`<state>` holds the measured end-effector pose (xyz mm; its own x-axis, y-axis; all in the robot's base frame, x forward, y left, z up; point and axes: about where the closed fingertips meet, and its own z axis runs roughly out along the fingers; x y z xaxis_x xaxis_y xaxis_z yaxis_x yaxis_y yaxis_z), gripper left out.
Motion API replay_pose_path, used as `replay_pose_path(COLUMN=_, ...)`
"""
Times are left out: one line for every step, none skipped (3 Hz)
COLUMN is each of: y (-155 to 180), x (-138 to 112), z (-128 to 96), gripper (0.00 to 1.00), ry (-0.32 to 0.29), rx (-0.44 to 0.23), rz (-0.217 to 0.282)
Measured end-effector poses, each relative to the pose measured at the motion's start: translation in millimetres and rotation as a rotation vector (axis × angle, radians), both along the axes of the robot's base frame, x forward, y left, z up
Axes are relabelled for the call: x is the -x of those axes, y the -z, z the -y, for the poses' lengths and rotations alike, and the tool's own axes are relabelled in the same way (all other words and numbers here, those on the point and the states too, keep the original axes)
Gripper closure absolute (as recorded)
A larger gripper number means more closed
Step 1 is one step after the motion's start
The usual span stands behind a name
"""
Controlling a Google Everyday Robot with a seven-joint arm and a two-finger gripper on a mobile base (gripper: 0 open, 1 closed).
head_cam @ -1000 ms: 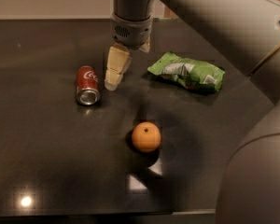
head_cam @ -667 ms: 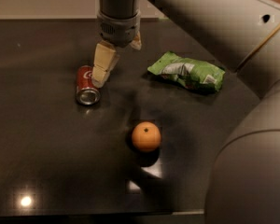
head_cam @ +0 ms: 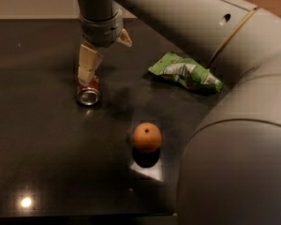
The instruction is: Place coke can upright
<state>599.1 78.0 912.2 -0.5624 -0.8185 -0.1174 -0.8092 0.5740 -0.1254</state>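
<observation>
The near silver end of the can will stay free, as my gripper needs to close around the far part of the coke can (head_cam: 95, 72).
The coke can (head_cam: 89, 92) lies on its side on the dark table (head_cam: 47, 144), left of centre, with a silver end facing the camera. My gripper (head_cam: 106, 59) hangs right over it from the grey wrist. Its near cream finger (head_cam: 87, 63) reaches down onto the can's far, upper part and hides it. The other finger (head_cam: 124, 37) sticks out to the right behind the wrist, so the jaws stand open. The can is not between them as far as I can see.
A round orange (head_cam: 147, 137) sits in front, right of the can. A green snack bag (head_cam: 185, 72) lies at the back right. My large grey arm (head_cam: 234, 125) fills the right side and the top of the view.
My gripper has moved left, from beside the can's right side to directly over it. The can, the orange and the bag have not moved.
</observation>
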Motion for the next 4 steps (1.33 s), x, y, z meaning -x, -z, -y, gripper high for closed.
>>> replay_pose_path(y=11.8, x=-18.3, z=-30.5, gripper=0.0, ry=0.056, rx=0.006, rz=0.029)
replay_pose_path(y=11.8, x=-18.7, z=-31.0, gripper=0.0, ry=0.056, rx=0.004, rz=0.03)
replay_pose_path(y=12.3, x=-24.2, z=-33.5, gripper=0.0, ry=0.123, rx=0.0, rz=0.026)
replay_pose_path(y=11.3, x=-34.1, z=-32.7, gripper=0.0, ry=0.264, rx=-0.029, rz=0.015)
